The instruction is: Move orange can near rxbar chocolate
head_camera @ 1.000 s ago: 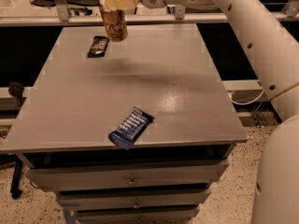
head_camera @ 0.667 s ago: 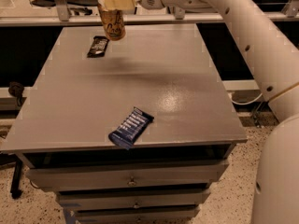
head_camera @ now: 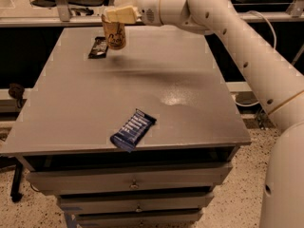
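Next, I let go of the orange can upright on the grey tabletop (head_camera: 116, 59) with my gripper, close beside the rxbar chocolate, toward my arm.
The orange can (head_camera: 115, 35) hangs upright in my gripper (head_camera: 119, 14), which is shut on its top at the far left of the table. The can's base hangs clear of the grey tabletop (head_camera: 142, 80), several centimetres above it. The rxbar chocolate (head_camera: 98, 47), a small dark-wrapped bar, lies flat just left of the can, close beside it. My white arm (head_camera: 228, 27) reaches in from the right.
A blue-wrapped bar with white stripes (head_camera: 133, 129) lies near the table's front edge. Drawers (head_camera: 133, 182) sit below the tabletop. A rail and dark equipment (head_camera: 71, 4) stand behind the table's far edge.
The gripper with the can has shifted slightly left and a little lower, toward the dark bar. Both bars have stayed where they were.
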You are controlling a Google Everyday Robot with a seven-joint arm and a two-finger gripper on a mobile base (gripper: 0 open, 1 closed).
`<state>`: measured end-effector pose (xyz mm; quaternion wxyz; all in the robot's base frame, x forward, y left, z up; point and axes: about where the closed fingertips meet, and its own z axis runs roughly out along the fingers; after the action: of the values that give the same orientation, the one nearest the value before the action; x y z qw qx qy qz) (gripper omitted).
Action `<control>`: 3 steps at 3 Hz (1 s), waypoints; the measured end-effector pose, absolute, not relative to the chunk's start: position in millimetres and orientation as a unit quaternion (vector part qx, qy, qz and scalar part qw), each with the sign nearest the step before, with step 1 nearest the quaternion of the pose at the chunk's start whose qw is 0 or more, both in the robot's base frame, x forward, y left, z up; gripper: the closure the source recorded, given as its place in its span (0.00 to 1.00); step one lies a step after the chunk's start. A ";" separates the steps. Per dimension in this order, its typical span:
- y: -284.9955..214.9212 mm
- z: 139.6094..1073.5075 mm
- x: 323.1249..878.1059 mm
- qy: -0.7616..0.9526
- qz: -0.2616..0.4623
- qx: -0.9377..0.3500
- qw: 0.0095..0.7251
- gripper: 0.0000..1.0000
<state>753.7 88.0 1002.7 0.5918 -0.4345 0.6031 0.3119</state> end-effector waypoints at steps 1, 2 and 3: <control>78.8 991.5 763.4 0.612 0.302 -0.427 0.593 1.00; 73.8 978.7 769.7 0.621 0.303 -0.417 0.590 1.00; 73.7 963.0 772.9 0.631 0.311 -0.403 0.586 1.00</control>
<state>772.9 73.7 963.0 0.5857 -0.4032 0.6307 0.3107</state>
